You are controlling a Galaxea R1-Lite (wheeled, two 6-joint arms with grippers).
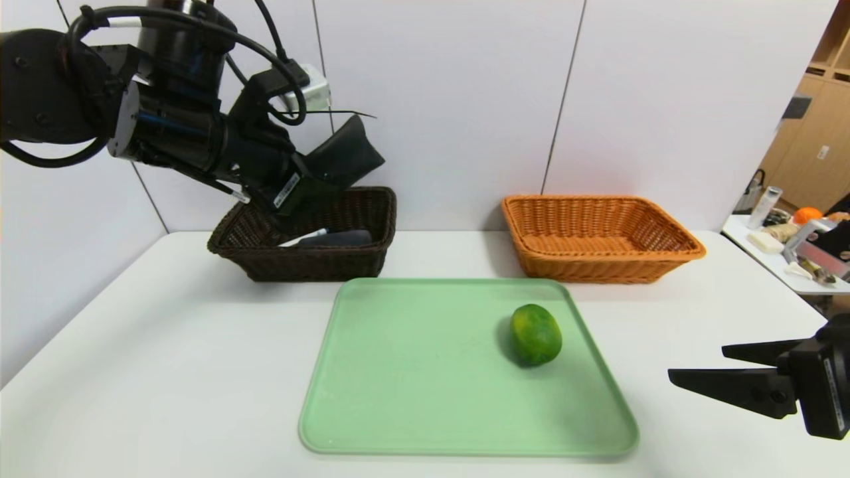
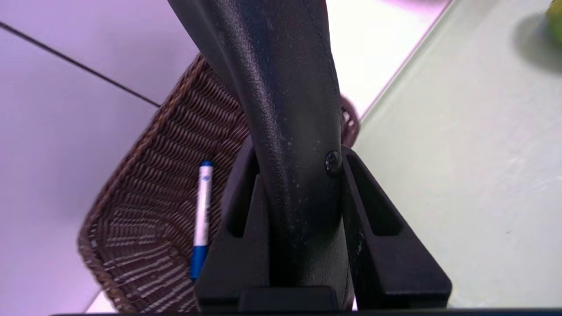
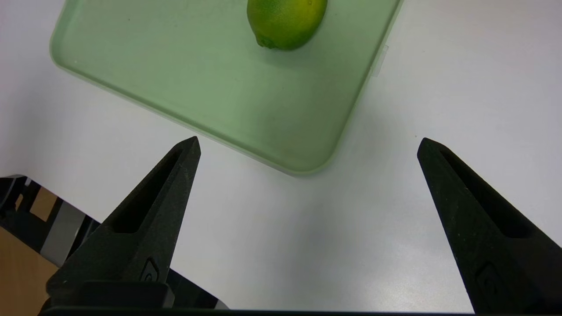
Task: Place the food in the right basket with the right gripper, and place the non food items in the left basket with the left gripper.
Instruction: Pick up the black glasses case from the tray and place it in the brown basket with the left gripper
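Observation:
Next, my left gripper releases the flat black pouch in the dark brown basket [image 1: 307,224] [image 2: 203,189], just behind the rolled dark grey towel.
My left gripper [image 1: 319,182] hangs over the dark brown left basket [image 1: 368,255], shut on the flat black pouch [image 1: 345,159], which sticks up from between its fingers [image 2: 386,245]. Inside that basket lie a white marker with a blue cap [image 2: 201,219] and a rolled dark grey towel [image 1: 335,238]. The green citrus fruit [image 1: 535,334] rests on the right part of the green tray [image 1: 398,372]. The orange-tan right basket [image 1: 601,238] stands behind the tray with nothing in it. My right gripper [image 1: 697,362] is open, held well above the table's right, short of the tray's corner [image 3: 307,162] and apart from the fruit [image 3: 286,21].
A side table [image 1: 783,259] with assorted clutter stands beyond the table's right edge. The white wall runs close behind both baskets.

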